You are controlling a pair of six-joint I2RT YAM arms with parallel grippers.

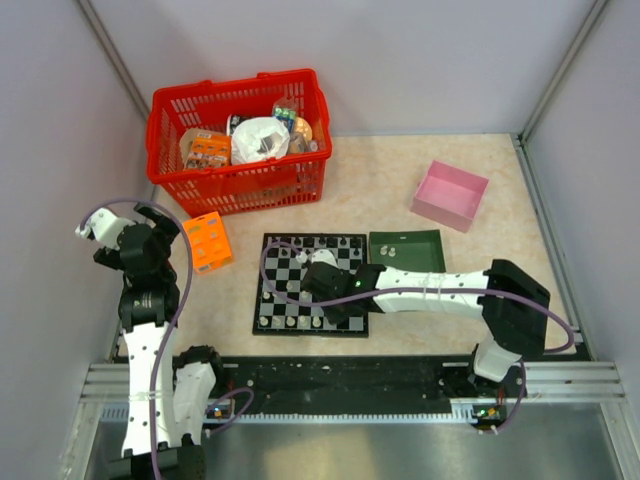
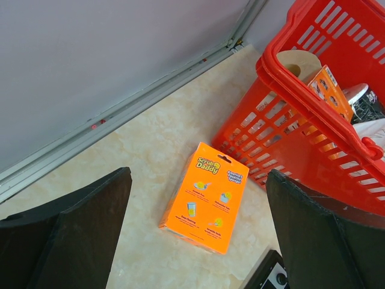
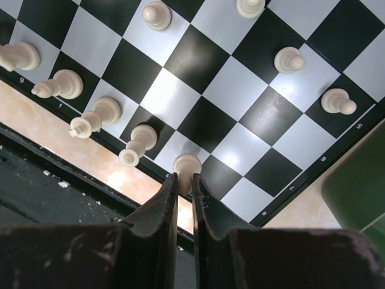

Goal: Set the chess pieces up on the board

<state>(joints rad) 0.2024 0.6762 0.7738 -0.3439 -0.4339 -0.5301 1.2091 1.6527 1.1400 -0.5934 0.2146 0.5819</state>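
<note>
The white piece will go down from my right gripper on the white near-edge square [image 1: 330, 322] [image 3: 181, 158] beside the row's last white piece.
The checkered board [image 1: 263, 290] lies at the table's middle, with black pieces [image 1: 303, 244] along its far edge and white pieces [image 1: 290, 322] along its near rows. My right gripper [image 1: 335, 312] reaches over the board's near edge. In the right wrist view the gripper [image 3: 184, 180] is shut on a white piece [image 3: 187, 165], held at a near-edge square of the board [image 3: 198, 60]. Several white pieces [image 3: 138, 144] stand beside it. My left gripper [image 1: 140, 228] is raised at the far left, away from the board, open and empty [image 2: 198, 238].
A dark green tray [image 1: 428, 262] holding a few white pieces [image 1: 393, 252] lies right of the board. An orange box [image 1: 208, 241] [image 2: 206, 195] lies left of the board. A red basket [image 1: 238, 140] [image 2: 313, 120] with goods stands behind. A pink box [image 1: 450, 195] sits far right.
</note>
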